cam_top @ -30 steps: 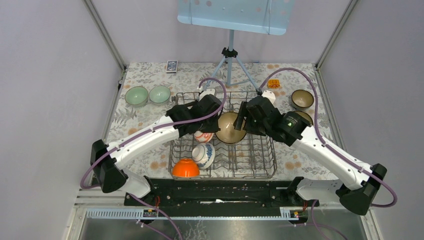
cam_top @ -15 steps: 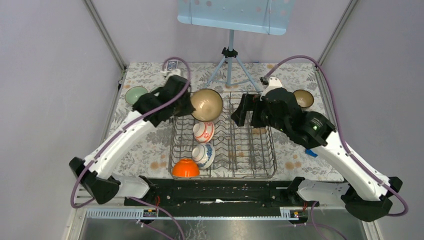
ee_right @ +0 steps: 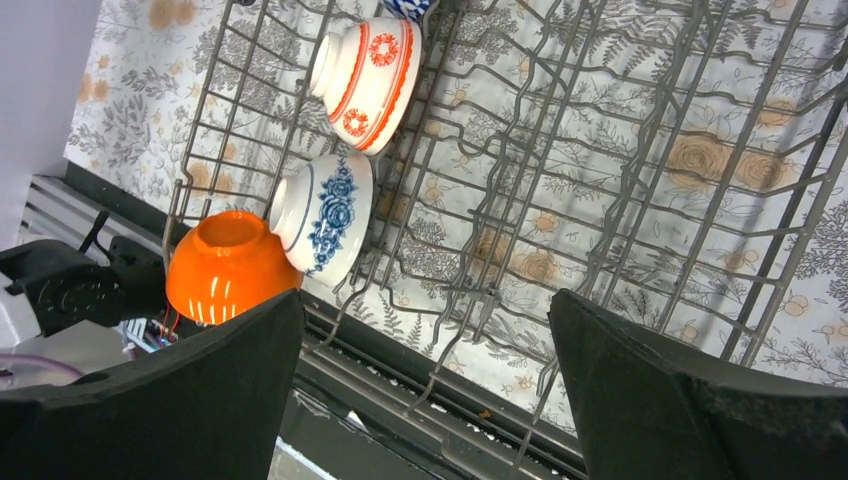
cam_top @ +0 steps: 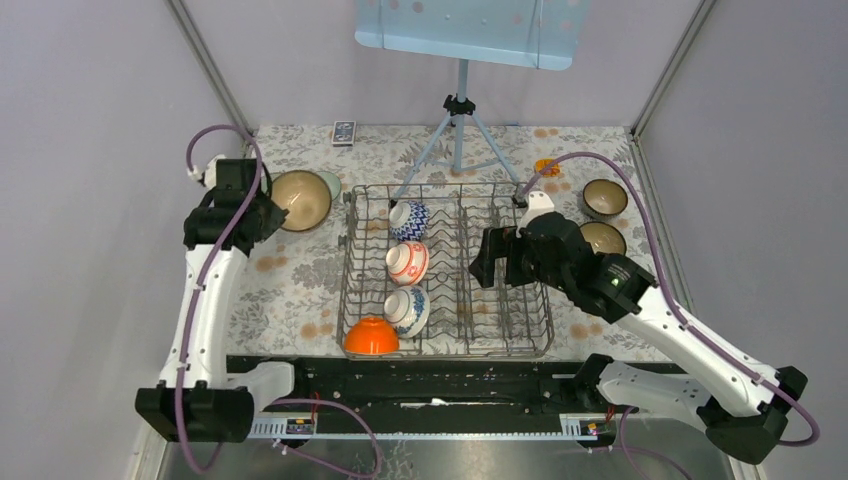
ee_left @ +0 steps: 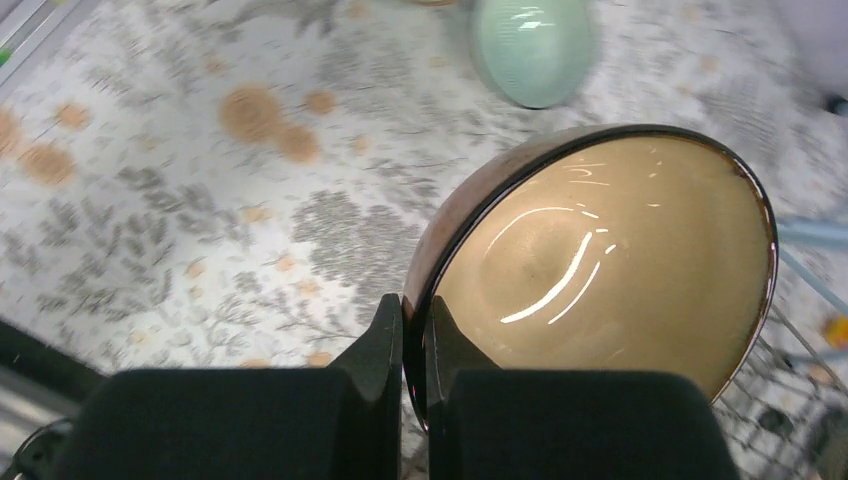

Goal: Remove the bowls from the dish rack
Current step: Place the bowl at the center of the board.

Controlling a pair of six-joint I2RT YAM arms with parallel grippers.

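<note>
My left gripper should put the light brown bowl down on the floral table [cam_top: 294, 243] [ee_left: 382, 155] between the pale green bowl and the near edge.
My left gripper [cam_top: 265, 208] is shut on the dark rim of a light brown bowl [cam_top: 300, 198] with a tan inside, held left of the dish rack [cam_top: 500, 330] above the floral table. The left wrist view shows both fingers pinching that bowl [ee_left: 600, 270], with a pale green bowl [ee_left: 530, 50] on the table beyond it. In the rack's left lane stand a blue-and-white bowl [cam_top: 408, 220], a red-and-white bowl [cam_top: 407, 263], another blue-and-white bowl [cam_top: 407, 311] and an orange bowl [cam_top: 371, 336]. My right gripper [cam_top: 478, 268] hangs open and empty over the rack's right half [ee_right: 600, 200].
Two brown bowls [cam_top: 605, 197] [cam_top: 603, 237] sit on the table right of the rack. A blue-grey tripod stand [cam_top: 458, 140] rises behind the rack. A small dark card pack [cam_top: 343, 131] lies at the back left. The black arm rail [cam_top: 440, 375] runs along the near edge.
My left arm has carried the brown bowl from above the rack leftward over the table. My right gripper has opened wide and stayed in much the same place over the rack.
</note>
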